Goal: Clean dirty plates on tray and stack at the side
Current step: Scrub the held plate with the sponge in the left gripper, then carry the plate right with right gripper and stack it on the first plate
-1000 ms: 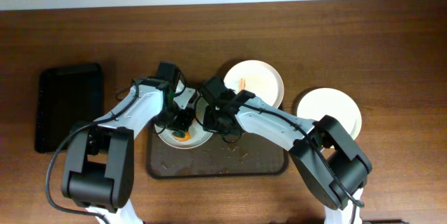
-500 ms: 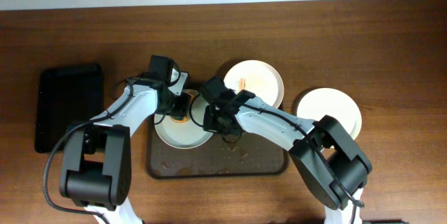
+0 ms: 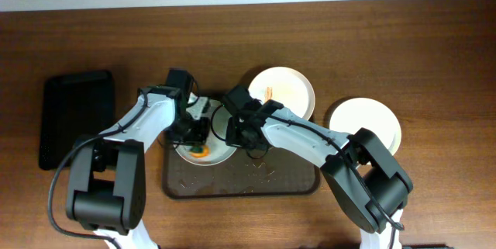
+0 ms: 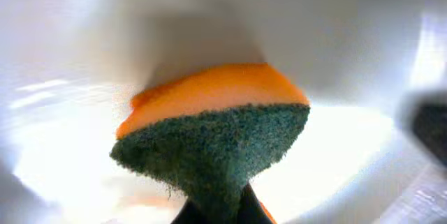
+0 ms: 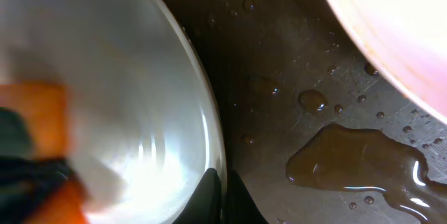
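Note:
Next, my right gripper sets the wiped plate down on top of the white plate on the table (image 3: pixel 364 129) beside the dark tray.
A white plate (image 3: pixel 218 153) lies on the left part of the dark tray (image 3: pixel 287 181). My left gripper (image 3: pixel 198 142) is shut on an orange-and-green sponge (image 4: pixel 209 130) and presses it on the plate's face (image 4: pixel 349 35). My right gripper (image 3: pixel 242 136) is shut on the plate's right rim (image 5: pixel 209 147). A second white plate (image 3: pixel 283 91) with an orange streak rests at the tray's far edge. A third white plate (image 3: pixel 364 125) sits on the table to the right of the tray.
A smaller glossy black tray (image 3: pixel 76 117) lies at the left of the wooden table. Brownish water pools on the dark tray's floor (image 5: pixel 349 161), with droplets and crumbs.
My left gripper has swept the sponge back from the plate's far edge toward its near side. My right gripper holds still on the rim.

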Robot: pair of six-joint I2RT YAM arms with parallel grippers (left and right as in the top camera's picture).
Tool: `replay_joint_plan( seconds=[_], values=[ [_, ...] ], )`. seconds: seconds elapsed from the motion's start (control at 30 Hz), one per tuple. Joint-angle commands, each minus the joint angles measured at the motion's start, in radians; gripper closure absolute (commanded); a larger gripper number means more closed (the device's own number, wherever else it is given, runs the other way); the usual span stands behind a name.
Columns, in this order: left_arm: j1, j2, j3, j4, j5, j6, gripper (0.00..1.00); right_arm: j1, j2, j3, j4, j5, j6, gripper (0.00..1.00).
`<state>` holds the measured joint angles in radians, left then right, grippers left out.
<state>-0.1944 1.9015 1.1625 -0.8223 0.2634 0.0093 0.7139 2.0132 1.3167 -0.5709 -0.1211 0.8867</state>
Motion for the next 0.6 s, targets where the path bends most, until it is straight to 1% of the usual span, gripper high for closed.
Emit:
replay_joint_plan(
  seconds=[0.0, 0.03, 0.07, 0.13, 0.17, 0.23, 0.27, 0.33, 0.37, 0.4, 0.43, 0.47, 0.53, 0.57],
  values=[
    [-0.006, 0.063, -0.043, 0.078, 0.172, 0.110, 1.00, -0.003, 0.021, -0.004, -0.016, 0.024, -0.018, 0.96],
    [-0.006, 0.063, -0.043, 0.127, 0.132, 0.064, 1.00, -0.003, 0.021, -0.004, -0.016, 0.024, -0.018, 0.96],
    [-0.006, 0.063, -0.043, 0.171, 0.053, -0.004, 1.00, -0.003, 0.021, -0.004, -0.016, 0.024, -0.018, 0.96],
    [-0.006, 0.063, -0.043, 0.249, -0.149, -0.127, 1.00, -0.003, 0.021, -0.004, -0.016, 0.024, -0.018, 0.96],
    [-0.006, 0.063, -0.043, 0.277, -0.305, -0.229, 1.00, -0.003, 0.021, -0.004, -0.016, 0.024, -0.018, 0.96],
    [-0.006, 0.063, -0.043, 0.272, -0.489, -0.337, 1.00, -0.003, 0.021, -0.004, -0.016, 0.024, -0.018, 0.96],
    [-0.006, 0.063, -0.043, 0.243, -0.518, -0.338, 1.00, -0.003, 0.021, -0.004, -0.016, 0.024, -0.018, 0.96],
    [-0.006, 0.063, -0.043, 0.169, -0.513, -0.338, 1.00, -0.003, 0.021, -0.004, -0.016, 0.024, -0.018, 0.96],
    [-0.006, 0.063, -0.043, 0.099, -0.486, -0.337, 1.00, -0.003, 0.021, -0.004, -0.016, 0.024, -0.018, 0.96],
    [-0.006, 0.063, -0.043, 0.034, -0.419, -0.322, 1.00, -0.003, 0.021, -0.004, -0.016, 0.024, -0.018, 0.96],
    [-0.006, 0.063, -0.043, -0.002, -0.331, -0.272, 1.00, -0.003, 0.021, -0.004, -0.016, 0.024, -0.018, 0.96],
    [-0.006, 0.062, -0.039, -0.025, -0.251, -0.227, 1.00, -0.003, 0.021, -0.004, -0.016, 0.023, -0.018, 0.96],
    [-0.005, 0.062, 0.000, -0.068, -0.032, -0.106, 1.00, -0.003, 0.021, -0.004, -0.016, 0.019, -0.018, 0.96],
    [-0.003, 0.062, 0.033, -0.081, 0.032, -0.090, 1.00, -0.003, 0.021, -0.004, -0.016, 0.019, -0.018, 0.96]
  ],
)
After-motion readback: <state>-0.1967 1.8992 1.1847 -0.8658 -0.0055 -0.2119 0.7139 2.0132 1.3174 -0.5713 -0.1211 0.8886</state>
